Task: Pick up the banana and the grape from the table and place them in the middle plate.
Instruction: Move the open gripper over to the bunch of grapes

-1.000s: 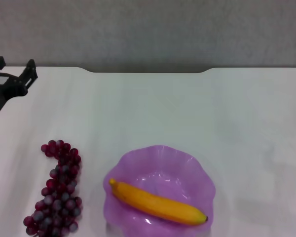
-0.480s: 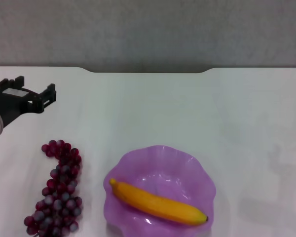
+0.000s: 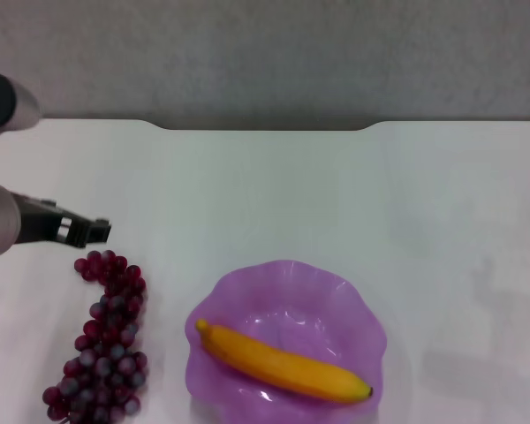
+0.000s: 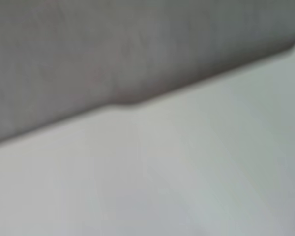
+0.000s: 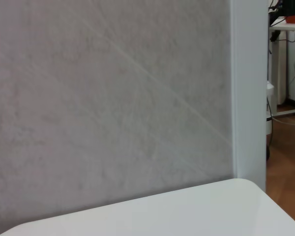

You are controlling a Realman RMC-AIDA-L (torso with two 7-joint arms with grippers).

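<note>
The middle of the grape bunch (image 3: 108,327), between its narrow far end and wider near end, is the next place my left gripper needs to go to and close on.
The banana (image 3: 283,364) lies inside the purple scalloped middle plate (image 3: 287,272) at the front centre of the white table (image 3: 336,194). The grape bunch (image 3: 106,344) lies on the table left of the plate, apart from it. My left gripper (image 3: 102,232) comes in from the left edge, seen side-on and high above the table, near the far end of the grape bunch; it is open and empty. The left wrist view shows only blurred tabletop (image 4: 187,187) and the wall. The right gripper is out of view.
The dark notched far edge (image 3: 265,129) of the table runs below a grey wall. The right wrist view shows a table corner (image 5: 236,196) against the wall, with a white pillar (image 5: 248,88) beside it.
My left gripper has swung from the far left of the table down and toward me, turning side-on, and now hangs over the far end of the grapes. Banana, plate and grapes have not moved.
</note>
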